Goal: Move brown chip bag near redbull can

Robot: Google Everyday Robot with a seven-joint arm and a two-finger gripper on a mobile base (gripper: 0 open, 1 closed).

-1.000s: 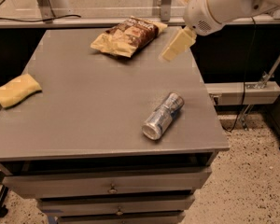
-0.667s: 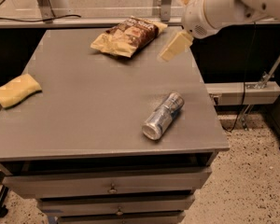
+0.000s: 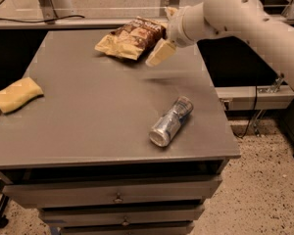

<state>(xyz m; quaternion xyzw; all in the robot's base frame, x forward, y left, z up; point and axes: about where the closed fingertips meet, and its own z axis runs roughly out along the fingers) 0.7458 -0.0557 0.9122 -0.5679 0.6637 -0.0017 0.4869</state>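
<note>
My gripper should shut on the dark brown part [image 3: 146, 36] of the brown chip bag, toward the end that is nearest my white arm.
The brown chip bag [image 3: 132, 38] lies flat at the far edge of the grey table [image 3: 88, 121], pale yellow with a dark brown centre. The redbull can [image 3: 170, 121] lies on its side near the table's front right, well apart from the bag. My gripper [image 3: 165, 33] hangs at the bag's right end, low over the table. One cream finger [image 3: 159, 53] points down to the front of the bag and the other [image 3: 171, 11] shows behind it. The fingers are spread and hold nothing.
A yellow sponge [image 3: 17, 94] lies at the table's left edge. The table has drawers [image 3: 117, 197] below its front edge. A metal rail and posts [image 3: 49, 4] run behind the table. My white arm [image 3: 245, 18] reaches in from the right.
My gripper has moved left and slightly down, from right of the bag to the bag's right end. The bag, can and sponge have not moved.
</note>
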